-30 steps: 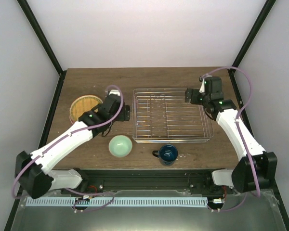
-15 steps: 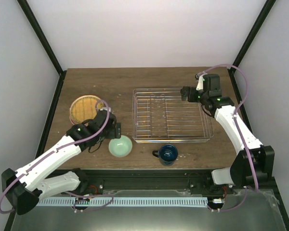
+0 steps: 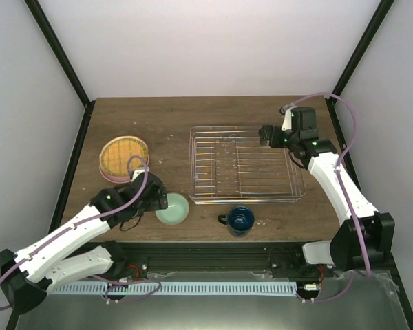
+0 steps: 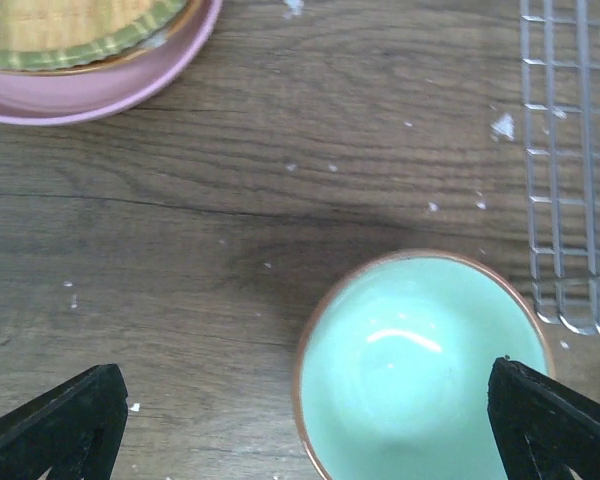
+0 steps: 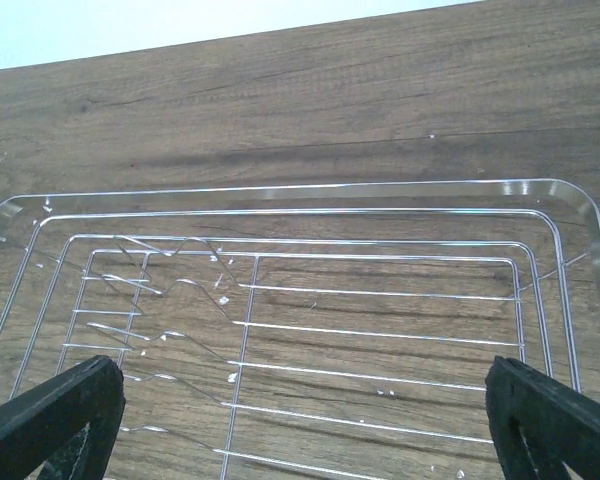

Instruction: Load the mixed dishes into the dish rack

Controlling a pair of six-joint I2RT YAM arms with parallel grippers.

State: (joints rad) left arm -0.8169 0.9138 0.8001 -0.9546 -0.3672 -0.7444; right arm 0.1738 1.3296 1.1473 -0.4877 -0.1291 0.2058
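The robot's left gripper needs to close on the top plate's edge (image 3: 102,165) in the stack, on the side that faces away from the dish rack.
A tan patterned plate (image 3: 123,155) with a green rim lies on a white brown-rimmed plate and a pink plate (image 3: 107,173) at the table's left; the stack also shows in the left wrist view (image 4: 70,25). The mint-green bowl (image 3: 173,208) stands near the front. My left gripper (image 3: 160,201) is open beside and above its left rim; in the left wrist view the bowl (image 4: 420,360) lies towards the right finger of the left gripper (image 4: 310,440). The dark blue mug (image 3: 239,220) stands in front of the silver wire dish rack (image 3: 193,165). My right gripper (image 3: 265,134) is open over the rack's far right corner (image 5: 280,190).
The wooden table (image 3: 165,117) has dark frame posts at its back corners. The rack's left edge shows in the left wrist view (image 4: 570,180), close to the right of the bowl. White specks dot the wood.
My left arm has drawn back from between the plate stack and the rack to the near side, ending at the bowl. My right gripper has shifted slightly left at the rack's corner.
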